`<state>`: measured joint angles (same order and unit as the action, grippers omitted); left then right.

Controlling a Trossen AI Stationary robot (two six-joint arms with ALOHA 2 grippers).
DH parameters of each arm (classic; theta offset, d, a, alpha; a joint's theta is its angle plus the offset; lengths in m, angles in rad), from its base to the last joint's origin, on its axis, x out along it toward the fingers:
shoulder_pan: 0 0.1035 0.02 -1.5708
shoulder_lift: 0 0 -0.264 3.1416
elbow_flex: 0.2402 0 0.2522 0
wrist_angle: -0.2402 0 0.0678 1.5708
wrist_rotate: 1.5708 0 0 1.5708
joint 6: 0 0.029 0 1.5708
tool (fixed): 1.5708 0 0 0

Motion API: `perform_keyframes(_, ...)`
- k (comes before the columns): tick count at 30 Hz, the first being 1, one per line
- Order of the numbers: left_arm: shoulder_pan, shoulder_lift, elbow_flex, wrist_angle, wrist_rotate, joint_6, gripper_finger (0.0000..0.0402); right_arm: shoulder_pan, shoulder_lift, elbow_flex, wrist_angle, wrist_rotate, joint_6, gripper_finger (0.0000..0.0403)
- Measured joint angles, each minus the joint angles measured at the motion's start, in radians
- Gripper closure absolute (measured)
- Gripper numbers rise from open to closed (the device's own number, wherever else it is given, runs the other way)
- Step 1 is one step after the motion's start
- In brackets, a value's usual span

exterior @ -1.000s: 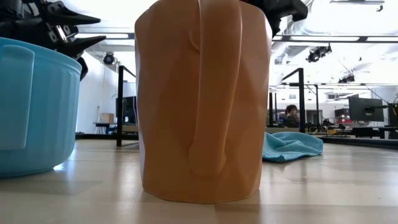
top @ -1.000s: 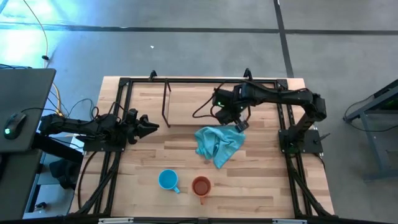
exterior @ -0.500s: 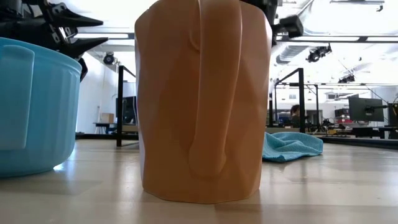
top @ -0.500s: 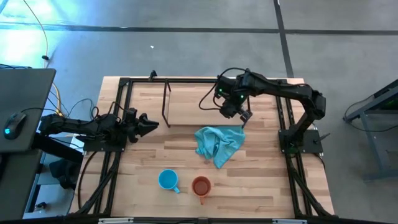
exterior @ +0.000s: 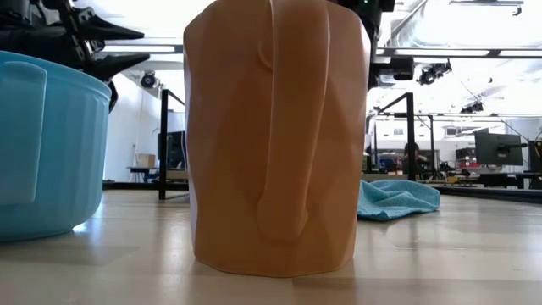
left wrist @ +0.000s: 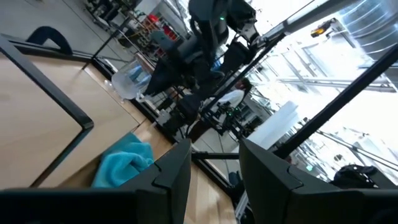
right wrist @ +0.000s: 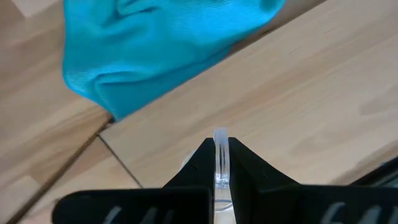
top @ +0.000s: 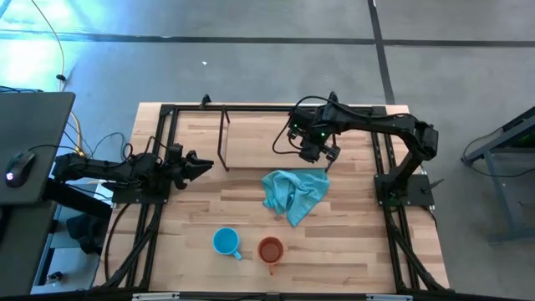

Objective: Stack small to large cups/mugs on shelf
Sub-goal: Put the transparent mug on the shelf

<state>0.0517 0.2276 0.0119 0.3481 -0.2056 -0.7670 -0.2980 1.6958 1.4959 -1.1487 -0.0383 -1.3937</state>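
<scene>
The small clear glass cup will go down from my right gripper onto the shelf's light wood surface (top: 307, 153) (right wrist: 221, 163) just behind the teal cloth.
My right gripper (top: 321, 153) is shut on the small clear glass cup (left wrist: 129, 82) above the shelf's light wood surface (top: 259, 144), just beyond the teal cloth (top: 292, 195). The shelf's thin black frame (top: 221, 138) stands at the far middle of the table. The blue mug (top: 224, 242) and the orange-brown mug (top: 270, 249) stand upright side by side near the table's near edge; in the low view the orange-brown mug (exterior: 275, 135) fills the picture, with the blue mug (exterior: 47, 144) beside it. My left gripper (top: 203, 165) waits open at the table's left, pointing right. My right gripper pinches the glass cup's thin wall at the rim (right wrist: 220, 138) between its two fingers (right wrist: 245, 163), one on either side of the wall. The fingers come from above, slanting down. The cup's body lies hidden behind the fingers in the right wrist view.
The teal cloth (right wrist: 161, 43) lies crumpled on the table right of centre, just in front of the shelf. Black arm mounts run along the left (top: 155, 159) and right (top: 386, 159) sides. Bare wood lies between the cloth and the two mugs.
My right gripper, carrying the glass cup, has moved from the far edge of the cloth toward the table's far edge and slightly right, over the shelf's wood surface, and has turned a little. The mugs and the cloth have kept still.
</scene>
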Motion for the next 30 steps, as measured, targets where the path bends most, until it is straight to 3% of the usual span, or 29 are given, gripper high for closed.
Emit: perform_keyframes(30, 0.000, 0.000, 0.000, -0.001, -0.018, 0.003, 0.0277, 0.053, 0.055, 0.023, 0.063, 0.000, -0.088, 0.0399)
